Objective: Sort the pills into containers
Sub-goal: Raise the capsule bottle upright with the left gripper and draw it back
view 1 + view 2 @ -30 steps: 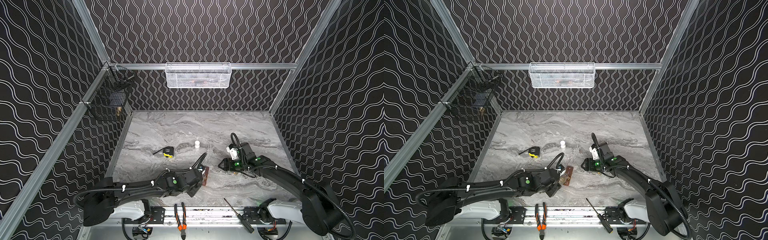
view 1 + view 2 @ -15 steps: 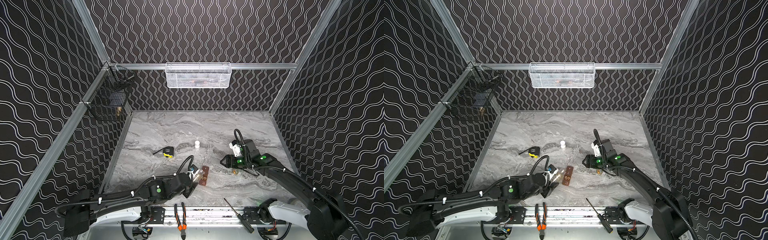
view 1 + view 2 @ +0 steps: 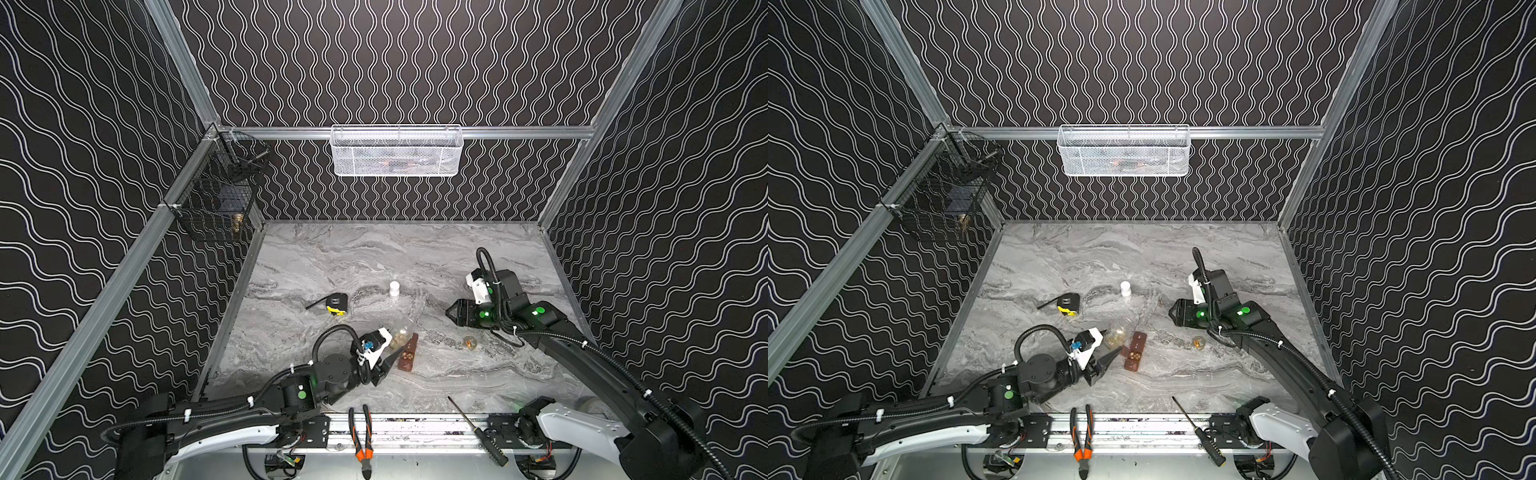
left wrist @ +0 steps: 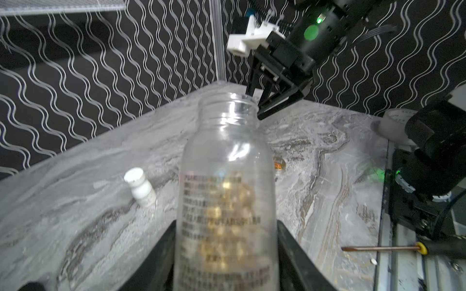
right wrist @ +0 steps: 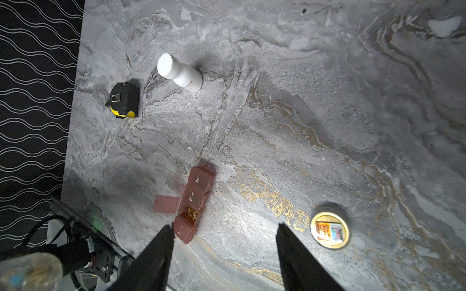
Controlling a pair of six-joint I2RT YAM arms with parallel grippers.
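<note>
The robot's right gripper should close around the side of the bottle's gold cap (image 3: 470, 343) (image 5: 330, 229), because the clear bottle in the left gripper is uncapped.
The containers (image 5: 195, 199) are a reddish-brown strip lying near the table's front middle, seen in both top views (image 3: 408, 353) (image 3: 1134, 351). One lid is flipped open, and amber pills (image 5: 192, 213) lie in that compartment. My left gripper (image 4: 227, 224) is shut on a clear, uncapped bottle (image 4: 227, 176) with golden pills inside, held just left of the containers (image 3: 400, 332). To the right of the containers, my right gripper (image 5: 224, 226) hangs open and empty above the table (image 3: 451, 311). The bottle's gold cap (image 5: 329, 231) lies on the table close by.
A small white bottle (image 3: 394, 288) and a black-and-yellow tape measure (image 3: 336, 303) stand farther back. Pliers (image 3: 360, 436) and a screwdriver (image 3: 478, 432) lie on the front rail. A white mesh basket (image 3: 397, 149) and a black wire basket (image 3: 216, 199) hang on the walls.
My left arm has drawn back to the left with the bottle, so the containers now show. The right gripper has drifted a little toward the back.
</note>
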